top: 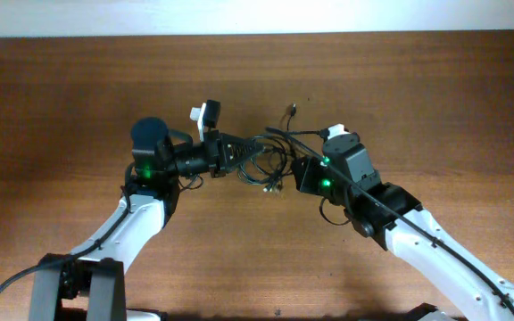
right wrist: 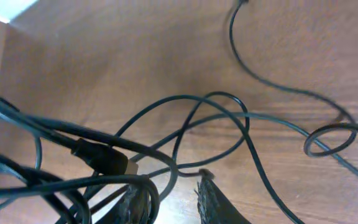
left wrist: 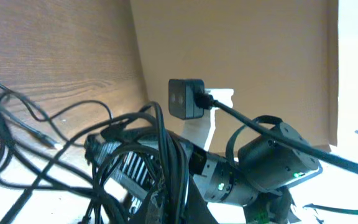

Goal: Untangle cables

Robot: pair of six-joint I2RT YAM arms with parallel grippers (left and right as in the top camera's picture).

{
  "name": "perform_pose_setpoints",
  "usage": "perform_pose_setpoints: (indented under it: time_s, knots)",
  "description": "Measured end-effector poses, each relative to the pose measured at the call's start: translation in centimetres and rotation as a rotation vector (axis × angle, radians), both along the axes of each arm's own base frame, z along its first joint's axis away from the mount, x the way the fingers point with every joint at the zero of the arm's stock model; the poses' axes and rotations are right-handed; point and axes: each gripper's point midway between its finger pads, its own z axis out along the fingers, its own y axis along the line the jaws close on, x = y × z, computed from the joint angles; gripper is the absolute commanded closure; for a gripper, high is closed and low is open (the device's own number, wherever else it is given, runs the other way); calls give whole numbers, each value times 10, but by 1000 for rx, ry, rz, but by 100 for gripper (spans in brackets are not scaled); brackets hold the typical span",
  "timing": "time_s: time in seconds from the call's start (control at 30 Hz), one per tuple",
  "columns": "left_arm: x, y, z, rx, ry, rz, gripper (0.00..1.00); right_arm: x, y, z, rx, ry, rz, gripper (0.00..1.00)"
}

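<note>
I can see cable loops hanging from my left gripper, so I will take the cable pieces [top: 276, 150] beside my left gripper with my right gripper before both pull the pile of cables apart.
The thin black cables [top: 271, 166] hang bunched above the wooden table [top: 435, 98] between my two arms. One loose end [top: 290, 111] trails toward the far side. My left gripper [top: 242, 153] points right into the bunch. In the left wrist view its fingers [left wrist: 173, 210] are closed on several cable strands [left wrist: 166, 155]. My right gripper [top: 303, 171] points left at the bunch from the other side. In the right wrist view its fingers [right wrist: 176, 204] are apart. A cable loop [right wrist: 160, 186] hangs round the left finger, and a dark plug [right wrist: 107, 158] lies just above.
The right arm's wrist and camera block [left wrist: 186, 99] sit close in front of the left gripper. A single cable strand with a small loop [right wrist: 328, 140] runs above the table to the right. A light wall [top: 257, 16] borders the table's far edge.
</note>
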Motion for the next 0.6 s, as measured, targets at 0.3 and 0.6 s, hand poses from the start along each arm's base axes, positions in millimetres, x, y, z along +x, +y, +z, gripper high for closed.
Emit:
perform_pose_setpoints:
  time_s: [0.3,0.6]
  knots:
    - [-8,1,3,17,-164,-57,100,-9,0,13,-34,-4,79,60]
    - [-3,2,2,30,-203,-28,100,-34,23,51,84,-47,230,48]
